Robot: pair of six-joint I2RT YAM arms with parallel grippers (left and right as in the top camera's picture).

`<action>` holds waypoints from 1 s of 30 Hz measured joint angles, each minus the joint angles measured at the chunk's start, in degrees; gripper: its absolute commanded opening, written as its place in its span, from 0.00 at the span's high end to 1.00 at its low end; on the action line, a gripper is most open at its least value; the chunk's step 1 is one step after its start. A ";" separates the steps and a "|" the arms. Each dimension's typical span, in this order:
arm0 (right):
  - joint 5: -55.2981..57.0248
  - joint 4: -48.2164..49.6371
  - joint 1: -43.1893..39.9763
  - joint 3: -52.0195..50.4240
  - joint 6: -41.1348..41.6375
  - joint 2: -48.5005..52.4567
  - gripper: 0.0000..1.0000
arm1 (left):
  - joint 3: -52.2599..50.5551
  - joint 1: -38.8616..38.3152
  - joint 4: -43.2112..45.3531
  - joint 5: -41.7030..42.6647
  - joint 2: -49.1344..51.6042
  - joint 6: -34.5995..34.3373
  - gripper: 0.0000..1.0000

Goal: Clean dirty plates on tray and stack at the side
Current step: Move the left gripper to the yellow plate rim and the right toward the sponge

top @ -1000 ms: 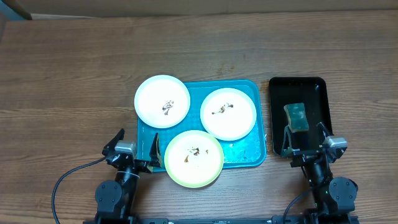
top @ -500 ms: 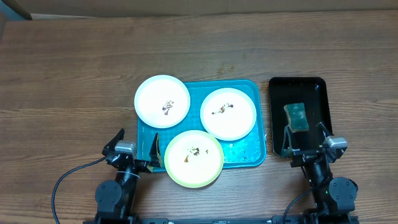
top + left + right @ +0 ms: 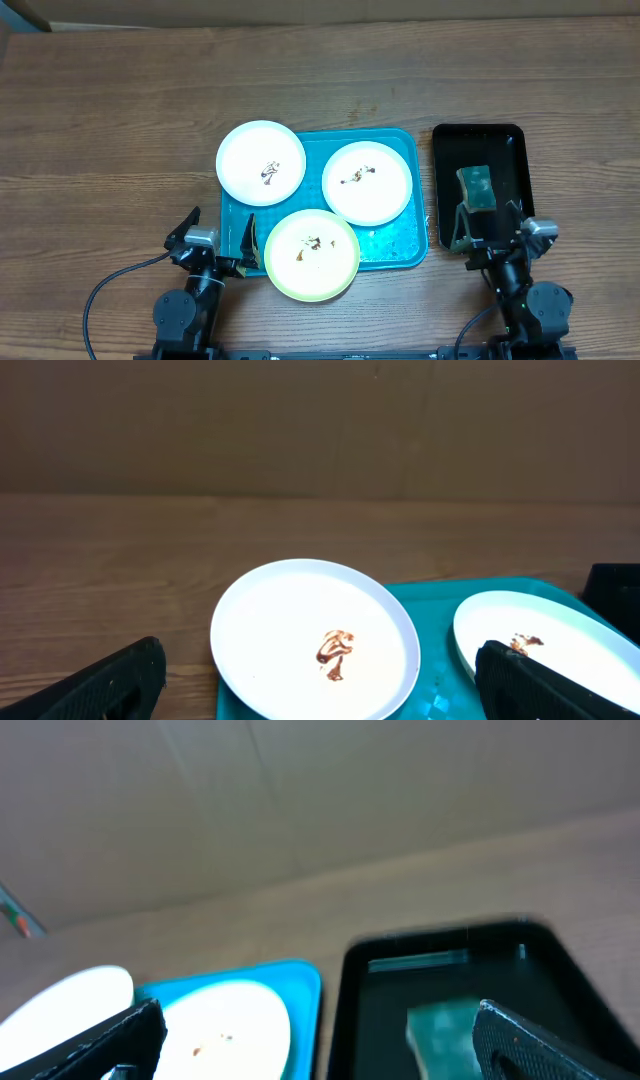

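The pale yellow-green plate is next for my left gripper, which should grab it by the plate's rim (image 3: 267,262), on the side that faces away from the black tray.
A turquoise tray (image 3: 395,240) holds three dirty plates with brown smears: a white plate (image 3: 261,162) overhanging its left rim, a white plate (image 3: 367,182) at the right, and a pale yellow-green plate (image 3: 311,254) overhanging the front rim. My left gripper (image 3: 222,235) is open and empty at the tray's front left corner; its view shows the left white plate (image 3: 315,640), the right one (image 3: 540,645) and the tray (image 3: 440,620). My right gripper (image 3: 490,222) is open and empty over the front of the black tray; its blurred view shows a white plate (image 3: 230,1030).
A glossy black tray (image 3: 478,150) stands right of the turquoise tray, with a green sponge (image 3: 477,188) in it, also in the right wrist view (image 3: 440,1030). Bare wooden table (image 3: 120,130) lies to the left and behind.
The right arm has shifted slightly; its wrist view is blurred with motion. The plates and left arm have not moved.
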 measured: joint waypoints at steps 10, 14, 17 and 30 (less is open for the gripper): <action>-0.02 -15.56 0.00 10.99 1.66 1.01 0.00 | 4.63 0.00 -12.04 0.15 -0.02 -1.60 0.00; -0.20 -21.51 0.00 17.73 2.75 4.92 0.00 | 9.27 0.00 -22.58 0.15 0.02 -1.86 0.00; -0.87 -23.45 0.00 22.12 3.69 9.51 0.00 | 15.34 0.00 -28.61 0.09 0.15 -2.05 0.00; -3.04 -42.51 0.00 45.99 4.63 40.04 0.00 | 40.72 0.00 -43.15 -0.46 20.31 -9.11 0.00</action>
